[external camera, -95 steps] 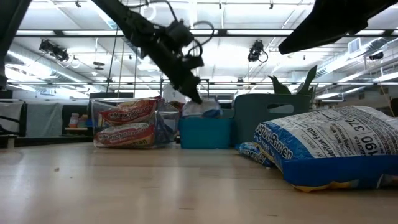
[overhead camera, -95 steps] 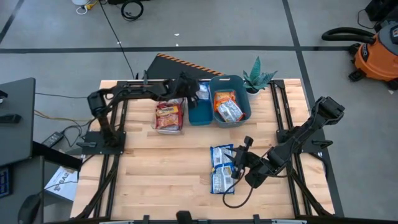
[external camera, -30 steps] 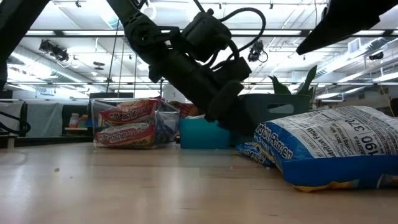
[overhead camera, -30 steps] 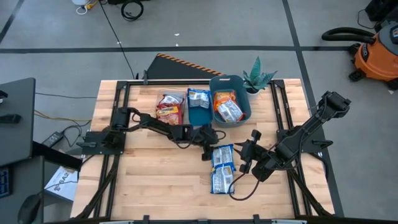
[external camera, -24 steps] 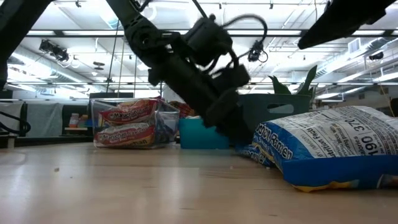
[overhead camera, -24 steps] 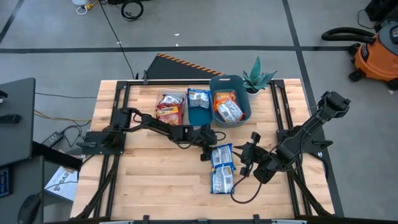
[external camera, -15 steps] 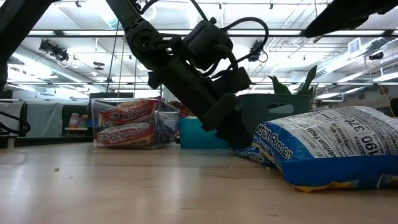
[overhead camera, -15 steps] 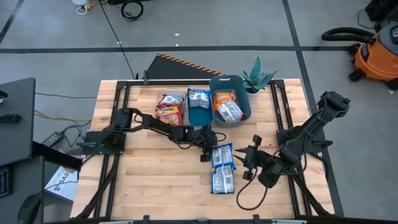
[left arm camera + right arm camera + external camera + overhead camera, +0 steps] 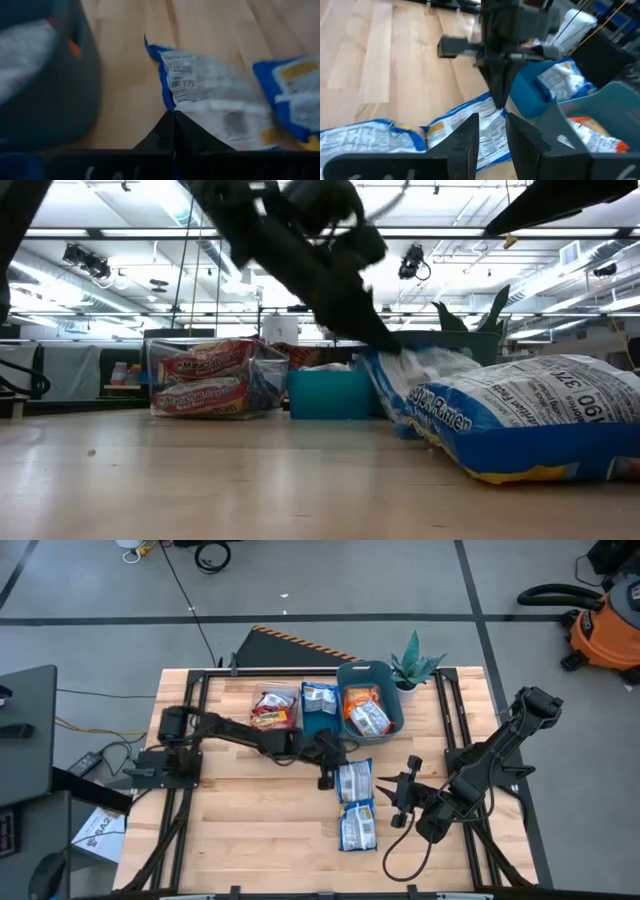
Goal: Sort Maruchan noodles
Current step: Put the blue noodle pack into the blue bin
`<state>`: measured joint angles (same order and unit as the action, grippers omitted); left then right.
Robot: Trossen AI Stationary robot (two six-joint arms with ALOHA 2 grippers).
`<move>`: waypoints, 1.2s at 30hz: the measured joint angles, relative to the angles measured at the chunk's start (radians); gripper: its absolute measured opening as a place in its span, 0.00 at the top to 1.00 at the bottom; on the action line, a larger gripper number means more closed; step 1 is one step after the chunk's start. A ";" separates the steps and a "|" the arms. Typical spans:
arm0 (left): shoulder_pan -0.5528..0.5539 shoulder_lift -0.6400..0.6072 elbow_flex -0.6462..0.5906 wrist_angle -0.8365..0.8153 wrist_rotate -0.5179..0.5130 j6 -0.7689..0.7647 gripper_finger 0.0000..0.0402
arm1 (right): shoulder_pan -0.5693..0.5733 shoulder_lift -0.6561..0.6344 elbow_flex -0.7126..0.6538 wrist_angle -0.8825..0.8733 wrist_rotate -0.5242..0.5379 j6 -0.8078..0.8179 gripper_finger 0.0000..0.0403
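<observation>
Next, I release the farther packet with my left gripper in the near half of the small blue bin [image 9: 318, 712], against the blue packet.
Two blue-trimmed Maruchan noodle packets are out on the table. My left gripper [image 9: 335, 777] is shut on the farther packet [image 9: 353, 781], seen close in the left wrist view [image 9: 215, 95]. The nearer packet [image 9: 357, 825] lies flat on the wood. Behind them, red packets fill a clear bin [image 9: 273, 710], a blue packet sits in the small blue bin [image 9: 320, 700], and orange packets lie in the large blue bin [image 9: 368, 710]. My right gripper [image 9: 400, 792] hovers open to the right of both loose packets, touching nothing. My left gripper pinches the farther packet by its blue-trimmed left edge [image 9: 172, 106] between its two shut fingers. The fingers slant down at it from the table's left side. That edge is raised and the packet [image 9: 400, 395] tilts down away from the fingers. Whether its low end is clear of the table, I cannot tell.
A small potted plant [image 9: 415, 665] stands at the far right corner beside the large bin. Bare wood [image 9: 250, 820] spreads over the near left part of the table. A loose cable [image 9: 400, 855] loops under my right arm.
My left gripper has come down and away from the bins to the loose packets, and now has the farther packet's left edge in its fingers. The farther packet has tipped up on that side and shifted toward the bins, away from the nearer packet, which has stayed put.
</observation>
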<state>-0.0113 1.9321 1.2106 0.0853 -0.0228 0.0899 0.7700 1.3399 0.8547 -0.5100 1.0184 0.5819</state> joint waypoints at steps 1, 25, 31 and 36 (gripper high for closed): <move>0.003 -0.025 0.000 -0.015 -0.001 0.003 0.99 | 0.000 0.000 0.000 0.000 0.013 -0.003 0.75; 0.184 -0.348 0.000 -0.326 -0.312 0.138 0.99 | -0.060 0.000 0.000 0.004 0.091 -0.129 0.75; 0.276 -0.237 0.000 -0.323 -0.241 0.218 0.99 | -0.061 0.000 0.000 0.028 0.083 -0.130 0.75; 0.337 -0.180 0.000 -0.330 -0.228 0.288 0.98 | -0.061 0.000 0.000 0.056 0.060 -0.130 0.75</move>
<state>0.3260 1.7524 1.2102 -0.2444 -0.2509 0.3781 0.7090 1.3396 0.8543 -0.4541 1.0788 0.4518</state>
